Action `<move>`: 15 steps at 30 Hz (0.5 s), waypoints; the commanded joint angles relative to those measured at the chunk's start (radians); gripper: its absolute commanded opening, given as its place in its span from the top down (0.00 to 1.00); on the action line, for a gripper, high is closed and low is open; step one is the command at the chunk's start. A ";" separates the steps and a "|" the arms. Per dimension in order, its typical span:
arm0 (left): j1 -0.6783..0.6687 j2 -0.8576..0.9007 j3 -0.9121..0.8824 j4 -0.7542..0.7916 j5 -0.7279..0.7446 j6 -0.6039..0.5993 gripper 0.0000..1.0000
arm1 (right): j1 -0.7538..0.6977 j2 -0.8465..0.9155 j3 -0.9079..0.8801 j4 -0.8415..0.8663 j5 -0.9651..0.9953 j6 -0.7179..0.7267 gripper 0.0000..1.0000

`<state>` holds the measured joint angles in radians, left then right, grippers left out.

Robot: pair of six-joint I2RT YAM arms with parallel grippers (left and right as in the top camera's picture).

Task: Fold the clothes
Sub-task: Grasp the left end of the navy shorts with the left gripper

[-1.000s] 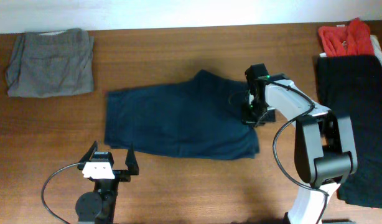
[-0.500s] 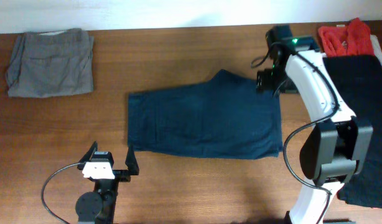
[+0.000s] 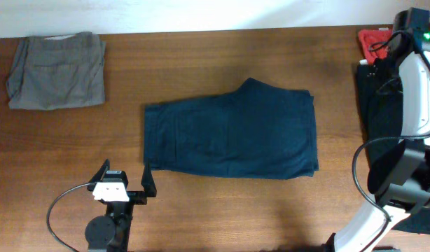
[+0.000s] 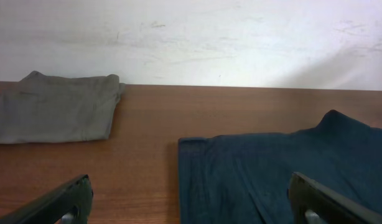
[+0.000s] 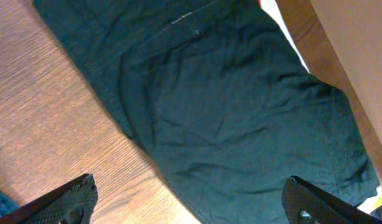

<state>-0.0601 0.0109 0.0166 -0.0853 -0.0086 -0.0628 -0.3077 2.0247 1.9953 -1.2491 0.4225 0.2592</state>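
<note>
Next, my left gripper grabs the dark navy shorts at the middle of their end [image 3: 152, 134] [image 4: 188, 179] nearest the folded grey shorts.
Dark navy shorts [image 3: 229, 133] lie flat in the middle of the table, also seen ahead in the left wrist view [image 4: 284, 168]. My left gripper [image 3: 124, 183] rests near the front edge, just left of the shorts' hem, open and empty [image 4: 191, 202]. My right arm [image 3: 414, 84] reaches to the far right. Its gripper [image 5: 191, 196] hangs open above the black garment [image 5: 241, 112], holding nothing. That black garment [image 3: 383, 105] lies along the right edge. A red garment [image 3: 372, 43] sits behind it.
Folded grey shorts [image 3: 57, 70] lie at the back left corner, also visible in the left wrist view [image 4: 54, 112]. A white wall [image 4: 191, 37] runs behind the table's far edge. Bare wood [image 3: 201, 63] lies between the garments.
The right gripper dragged the navy shorts to the right, opened and let go. The arm then swung to the far right over the black garment. The left arm stayed still.
</note>
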 commanded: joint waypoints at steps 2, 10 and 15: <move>-0.005 -0.004 -0.008 0.002 -0.003 0.011 0.01 | -0.008 -0.004 0.018 0.000 0.027 0.008 0.02; -0.005 -0.004 -0.008 0.002 -0.006 0.011 0.01 | -0.008 -0.004 0.018 0.000 0.027 0.008 0.02; -0.005 -0.002 -0.006 0.029 0.288 -0.105 0.01 | -0.008 -0.004 0.018 0.000 0.027 0.008 0.02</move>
<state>-0.0601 0.0113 0.0166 -0.0738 0.0662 -0.1013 -0.3119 2.0247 1.9957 -1.2491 0.4225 0.2588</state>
